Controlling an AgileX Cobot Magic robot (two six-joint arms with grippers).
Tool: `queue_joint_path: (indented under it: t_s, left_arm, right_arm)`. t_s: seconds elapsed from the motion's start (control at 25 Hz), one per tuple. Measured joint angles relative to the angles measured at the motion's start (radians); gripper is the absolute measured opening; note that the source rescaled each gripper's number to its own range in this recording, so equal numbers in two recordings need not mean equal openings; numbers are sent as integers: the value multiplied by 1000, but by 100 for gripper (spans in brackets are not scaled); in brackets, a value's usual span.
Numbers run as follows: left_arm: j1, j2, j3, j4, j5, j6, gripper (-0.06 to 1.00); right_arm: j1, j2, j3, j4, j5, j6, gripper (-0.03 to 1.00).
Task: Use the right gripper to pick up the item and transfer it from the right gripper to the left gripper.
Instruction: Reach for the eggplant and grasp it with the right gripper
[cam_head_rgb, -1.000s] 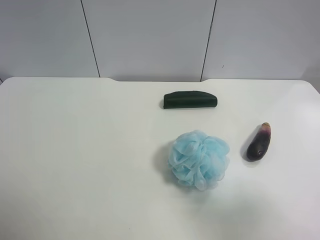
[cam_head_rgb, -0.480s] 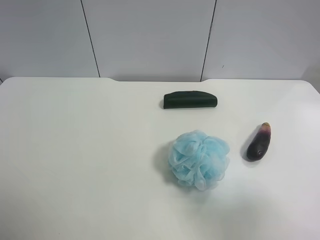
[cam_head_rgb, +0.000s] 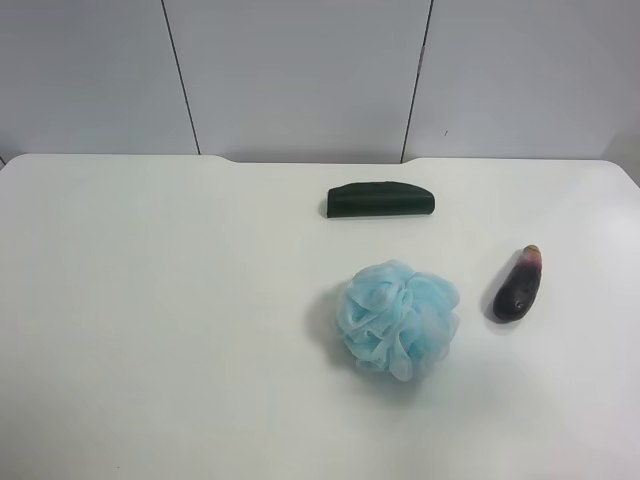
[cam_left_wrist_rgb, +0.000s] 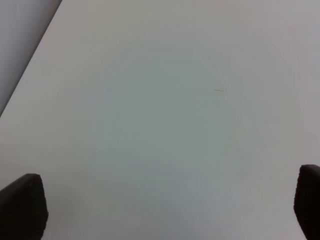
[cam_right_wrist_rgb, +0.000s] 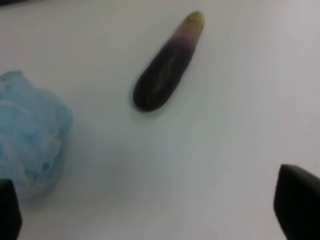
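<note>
I should next grip the purple eggplant (cam_head_rgb: 520, 283) beside the bath pouf with my right gripper at the eggplant's thick dark end, away from its pink neck.
The item (cam_head_rgb: 519, 286) is a small dark purple eggplant with a pink neck and a pale tip, lying on the white table (cam_head_rgb: 160, 330) at the exterior high view's right. In the right wrist view the item (cam_right_wrist_rgb: 167, 63) lies ahead of my right gripper (cam_right_wrist_rgb: 150, 212), whose black fingertips (cam_right_wrist_rgb: 297, 205) stand wide apart at the frame's corners with nothing between them. My left gripper (cam_left_wrist_rgb: 165, 207) is open too, its dark fingertips (cam_left_wrist_rgb: 22, 205) over bare table. Neither arm appears in the exterior high view.
A fluffy light-blue bath pouf (cam_head_rgb: 398, 319) sits just beside the item, and it also shows in the right wrist view as a pouf (cam_right_wrist_rgb: 30, 132). A dark green oblong case (cam_head_rgb: 381, 200) lies farther back. The table edge (cam_left_wrist_rgb: 30, 65) shows in the left wrist view.
</note>
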Motion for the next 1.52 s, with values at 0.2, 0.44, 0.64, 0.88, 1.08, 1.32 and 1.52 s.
queue_joint_path:
  t_s: [0.2, 0.44, 0.64, 0.88, 1.08, 1.32, 1.52]
  left_arm:
    - [0, 0, 0, 0, 0, 0, 100]
    - [0, 0, 0, 0, 0, 0, 100]
    - [0, 0, 0, 0, 0, 0, 100]
    - [0, 0, 0, 0, 0, 0, 100]
    - [0, 0, 0, 0, 0, 0, 100]
    - [0, 0, 0, 0, 0, 0, 100]
    - [0, 0, 0, 0, 0, 0, 100]
  right_arm:
    - [0, 249, -87, 0, -2, 61, 100]
    - [0, 518, -156, 0, -47, 175, 100]
    - [0, 690, -161, 0, -115, 229, 100]
    - [0, 868, -162, 0, -143, 264, 100]
    - [0, 987, -169, 0, -176, 288, 100]
    - [0, 1134, -254, 0, -183, 307, 100]
    - [0, 1223, -288, 0, -210, 310, 100]
